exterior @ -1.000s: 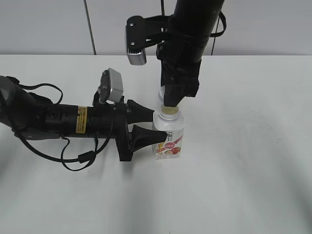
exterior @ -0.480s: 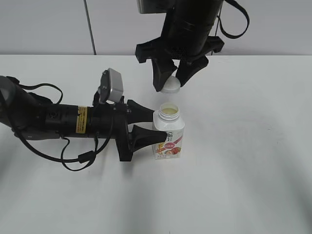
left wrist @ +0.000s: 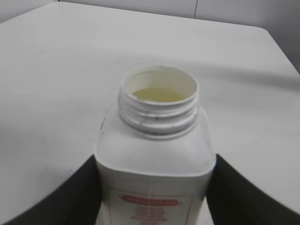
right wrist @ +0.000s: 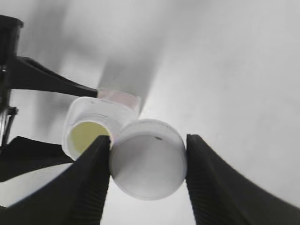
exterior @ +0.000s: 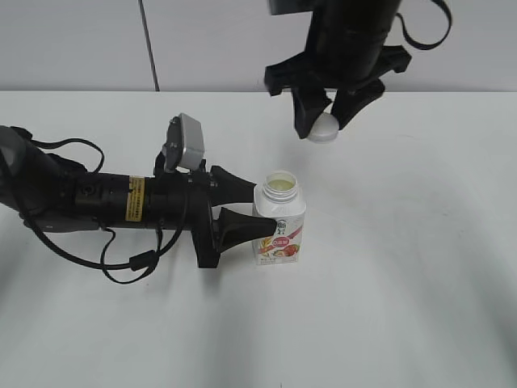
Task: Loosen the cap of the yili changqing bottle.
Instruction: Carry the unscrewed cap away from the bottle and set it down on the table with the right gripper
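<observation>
The robot's right gripper needs to release the white cap on the bare table (exterior: 380, 217) beside the bottle, opposite the left gripper.
The white yili changqing bottle (exterior: 279, 230) stands upright on the table, its neck open and yellowish drink showing inside. My left gripper (exterior: 242, 212) is shut on the bottle's body from the left; its black fingers flank the bottle (left wrist: 157, 159) in the left wrist view. My right gripper (exterior: 325, 128) is shut on the white cap (exterior: 325, 129) and holds it in the air, up and to the right of the bottle. In the right wrist view the cap (right wrist: 147, 159) sits between the two ribbed fingers, with the open bottle (right wrist: 91, 129) below to the left.
The white table (exterior: 420, 267) spreads to the right and front of the bottle. The left arm's body and cables (exterior: 89, 202) lie across the table's left side. A grey wall (exterior: 81, 40) stands behind.
My right gripper has lifted the cap off the bottle's neck and carried it up and to the right. The left gripper and the bottle have not moved.
</observation>
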`<state>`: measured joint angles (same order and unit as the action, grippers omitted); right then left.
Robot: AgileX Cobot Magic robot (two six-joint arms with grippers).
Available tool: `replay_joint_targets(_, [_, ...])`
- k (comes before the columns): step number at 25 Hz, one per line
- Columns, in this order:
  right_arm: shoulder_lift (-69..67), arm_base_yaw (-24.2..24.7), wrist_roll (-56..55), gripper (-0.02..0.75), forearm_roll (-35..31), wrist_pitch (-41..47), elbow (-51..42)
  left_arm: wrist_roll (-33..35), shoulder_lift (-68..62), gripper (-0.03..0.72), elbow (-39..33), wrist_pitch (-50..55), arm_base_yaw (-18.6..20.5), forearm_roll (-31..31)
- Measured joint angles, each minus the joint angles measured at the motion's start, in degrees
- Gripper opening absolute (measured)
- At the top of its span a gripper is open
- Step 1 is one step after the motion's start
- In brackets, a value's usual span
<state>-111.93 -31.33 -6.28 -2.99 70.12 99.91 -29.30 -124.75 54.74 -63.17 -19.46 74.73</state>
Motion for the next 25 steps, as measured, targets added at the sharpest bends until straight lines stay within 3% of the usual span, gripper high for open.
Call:
replay_joint_targets(7, [3.51,7.97,1.74,0.388,0.29,-0.26,-8.93,0.0,0.0,0.412,0.0,0.0,0.0,0.04])
replay_joint_targets(11, [4.93,11.32,1.94,0.388,0.94,-5.12,-16.48,0.0,0.0,0.412,0.0,0.0,0.0,0.04])
replay_joint_targets(18, [4.94,12.91,1.3,0.388,1.82,-24.46,-31.15,0.0,0.0,0.412,0.0,-0.1,0.0,0.06])
replay_joint_targets(25, [0.26,12.91,-0.26,0.388,2.39,-38.09,-35.51,0.0,0.0,0.412,0.0,-0.1,0.0,0.11])
